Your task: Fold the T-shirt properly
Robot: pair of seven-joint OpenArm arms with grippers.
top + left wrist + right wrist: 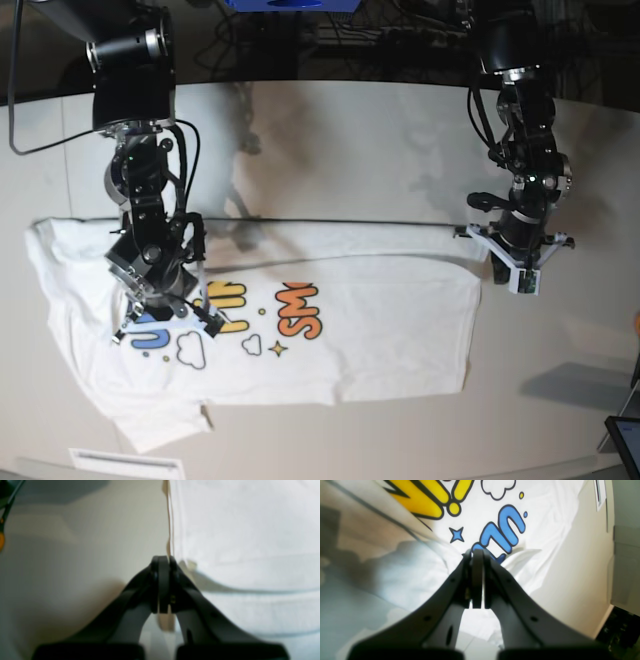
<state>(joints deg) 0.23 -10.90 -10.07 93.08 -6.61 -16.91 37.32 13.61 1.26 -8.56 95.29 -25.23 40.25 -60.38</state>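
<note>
My left gripper's shut fingertips are at the T-shirt's side edge, so it should open, move inward and grab the folded corner (464, 273) deeper before pulling.
The white T-shirt (340, 340) lies spread on the table with its blue, yellow and orange print facing up. In the base view my left gripper (498, 262) is at the shirt's upper right corner. The left wrist view shows this gripper (163, 558) shut, with nothing in its jaws, above the edge of the T-shirt (237, 542). My right gripper (165, 312) is over the printed left part. Its jaws (477, 552) are shut and empty above the T-shirt (545, 525) beside a blue letter (502, 530). A fold of white cloth rises close on the left of the right wrist view.
A white paper label (125, 463) lies at the table's front edge, left of centre. A dark tablet corner (625, 438) shows at the front right. Cables and dark equipment (380, 30) line the back edge. Bare tabletop (360, 140) stretches behind the shirt.
</note>
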